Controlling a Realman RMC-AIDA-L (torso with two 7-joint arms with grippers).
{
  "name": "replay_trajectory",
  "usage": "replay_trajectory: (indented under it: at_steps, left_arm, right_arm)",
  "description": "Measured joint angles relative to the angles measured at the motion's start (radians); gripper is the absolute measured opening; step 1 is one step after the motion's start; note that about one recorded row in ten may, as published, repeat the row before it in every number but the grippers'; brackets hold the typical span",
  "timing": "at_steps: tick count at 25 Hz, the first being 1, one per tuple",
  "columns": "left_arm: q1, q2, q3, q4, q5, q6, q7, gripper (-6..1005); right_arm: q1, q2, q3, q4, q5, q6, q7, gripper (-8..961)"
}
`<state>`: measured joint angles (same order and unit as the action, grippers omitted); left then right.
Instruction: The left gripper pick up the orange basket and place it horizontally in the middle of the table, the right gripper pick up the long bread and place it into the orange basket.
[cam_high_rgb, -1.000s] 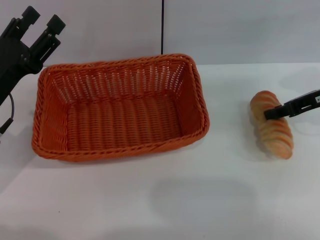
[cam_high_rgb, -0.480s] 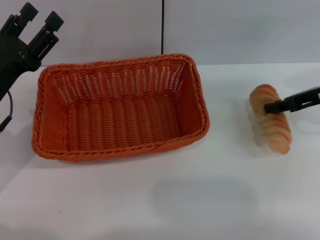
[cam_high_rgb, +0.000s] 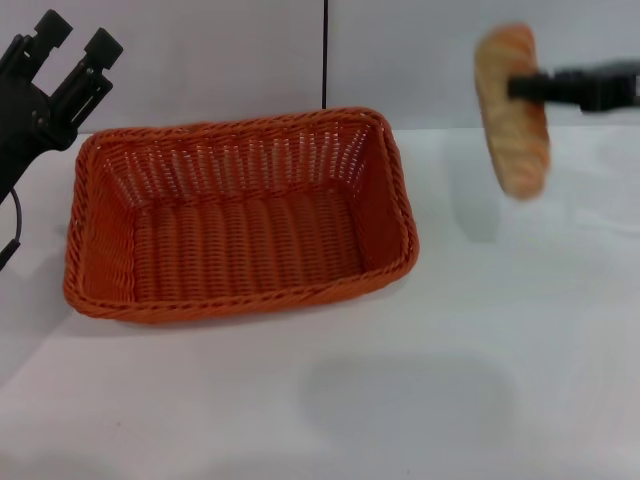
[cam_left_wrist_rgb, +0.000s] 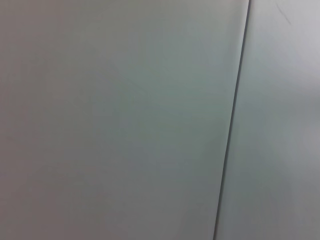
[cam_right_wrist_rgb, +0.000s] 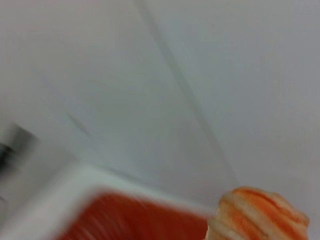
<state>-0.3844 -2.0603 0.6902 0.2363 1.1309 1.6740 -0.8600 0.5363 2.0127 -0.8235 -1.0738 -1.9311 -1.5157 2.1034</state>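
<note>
My right gripper has the long bread. It will let the bread go on the half of the orange basket's bottom nearer that gripper (cam_high_rgb: 294, 222).
The orange basket (cam_high_rgb: 240, 212) lies lengthwise on the white table (cam_high_rgb: 400, 400), left of the middle, with nothing in it. High above the table at the right hangs the long bread (cam_high_rgb: 512, 112), nearly upright, with my right gripper (cam_high_rgb: 522, 86) shut on its upper part. The bread's ridged end (cam_right_wrist_rgb: 262, 215) and a blurred stretch of the basket (cam_right_wrist_rgb: 135, 220) show in the right wrist view. My left gripper (cam_high_rgb: 72, 42) stands open, raised at the far left, above and behind the basket's left end, holding nothing.
A pale grey wall (cam_high_rgb: 450, 60) with a dark vertical seam (cam_high_rgb: 325, 50) stands behind the table. The left wrist view shows only that wall (cam_left_wrist_rgb: 110, 120) and seam (cam_left_wrist_rgb: 232, 120).
My right gripper has lifted the long bread off the table, up and slightly left. The left gripper has drawn back a little to the left. The basket has not moved.
</note>
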Motion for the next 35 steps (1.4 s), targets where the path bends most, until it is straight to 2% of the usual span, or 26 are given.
replay_trajectory:
  at_steps: [1, 5, 6, 8, 9, 12, 15, 18, 29, 33, 35]
  left_arm:
    - [0.002, -0.001, 0.0, -0.001, 0.0, 0.0, 0.0, 764]
    - [0.004, -0.002, 0.0, -0.004, 0.0, 0.0, 0.0, 763]
    - [0.004, -0.002, 0.0, -0.008, 0.001, 0.001, 0.003, 763]
    - [0.003, -0.003, 0.0, -0.011, 0.003, 0.001, 0.004, 763]
    - [0.003, -0.003, 0.0, -0.011, 0.003, 0.001, 0.004, 763]
    - [0.002, -0.004, 0.0, -0.012, 0.004, 0.001, 0.004, 764]
    - [0.004, -0.004, 0.001, -0.014, 0.005, 0.001, 0.002, 764]
    - [0.005, -0.004, 0.001, -0.015, 0.005, 0.001, 0.002, 764]
    - [0.003, -0.003, 0.002, -0.015, 0.006, 0.001, 0.004, 764]
    - [0.002, -0.003, 0.002, -0.015, 0.006, 0.001, 0.004, 764]
    - [0.002, -0.003, 0.002, -0.015, 0.006, 0.001, 0.004, 764]
  right_arm:
    - [0.0, 0.004, -0.008, 0.006, 0.121, -0.022, -0.058, 201]
    - [0.034, 0.019, -0.019, 0.047, 0.223, -0.05, -0.132, 195]
    - [0.071, 0.027, -0.041, 0.092, 0.247, -0.06, -0.17, 193]
    - [0.134, 0.039, -0.078, 0.177, 0.254, -0.059, -0.224, 193]
    - [0.134, 0.039, -0.078, 0.177, 0.254, -0.059, -0.224, 194]
    - [0.197, 0.052, -0.098, 0.279, 0.255, -0.027, -0.298, 196]
    - [0.246, 0.054, -0.138, 0.358, 0.247, 0.048, -0.297, 199]
    - [0.25, 0.054, -0.149, 0.371, 0.247, 0.067, -0.295, 201]
    - [0.224, 0.052, -0.159, 0.372, 0.247, 0.047, -0.283, 404]
    - [0.209, 0.05, -0.155, 0.369, 0.251, 0.037, -0.283, 597]
    - [0.189, 0.048, -0.152, 0.362, 0.255, 0.025, -0.283, 651]
